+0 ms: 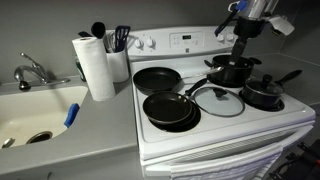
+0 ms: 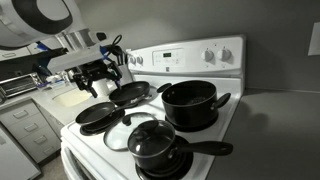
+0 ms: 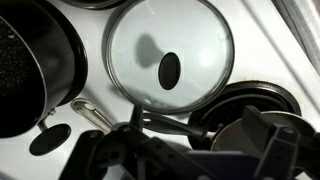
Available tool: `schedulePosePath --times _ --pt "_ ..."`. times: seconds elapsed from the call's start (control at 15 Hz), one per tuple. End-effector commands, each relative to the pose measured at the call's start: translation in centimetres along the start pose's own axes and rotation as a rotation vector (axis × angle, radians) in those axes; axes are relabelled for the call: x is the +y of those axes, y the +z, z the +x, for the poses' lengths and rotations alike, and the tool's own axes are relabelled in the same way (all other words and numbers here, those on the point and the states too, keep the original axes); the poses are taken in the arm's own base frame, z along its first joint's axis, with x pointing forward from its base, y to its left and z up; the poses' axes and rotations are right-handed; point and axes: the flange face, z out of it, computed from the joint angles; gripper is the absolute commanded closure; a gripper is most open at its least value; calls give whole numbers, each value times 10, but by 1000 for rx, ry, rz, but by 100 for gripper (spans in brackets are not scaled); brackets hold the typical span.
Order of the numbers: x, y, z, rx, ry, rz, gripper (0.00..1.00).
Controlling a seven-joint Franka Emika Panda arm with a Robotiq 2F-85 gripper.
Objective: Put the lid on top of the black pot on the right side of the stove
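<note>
Next, my gripper moves down to the black knob (image 1: 221,96) (image 3: 169,70) in the middle of the glass lid and closes there.
The glass lid (image 1: 218,101) with a black knob lies flat on the white stove (image 1: 225,125), in front of the black pot (image 1: 232,68) at the back right. In an exterior view the lid (image 2: 122,134) lies left of the pot (image 2: 188,104). The wrist view looks down on the lid (image 3: 168,40), with the pot (image 3: 30,70) at the left edge. My gripper (image 1: 243,35) hangs open and empty well above the cooktop; it also shows in an exterior view (image 2: 100,78) and at the bottom of the wrist view (image 3: 185,150).
A lidded saucepan (image 1: 265,93) with a long handle stands at the front right. Two frying pans (image 1: 170,108) sit on the left burners, and one handle (image 3: 120,118) reaches towards the lid. A paper towel roll (image 1: 95,65), a utensil holder and a sink (image 1: 35,115) are beside the stove.
</note>
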Motion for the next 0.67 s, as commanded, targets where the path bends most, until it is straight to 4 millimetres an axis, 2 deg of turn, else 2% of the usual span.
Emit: schedulePosePath --times 0.0,0.33,0.6 --pt "6 32 -1 11 -63 2 0" --pt "19 80 -13 26 -74 80 0" --pt "24 107 -13 12 -83 123 0"
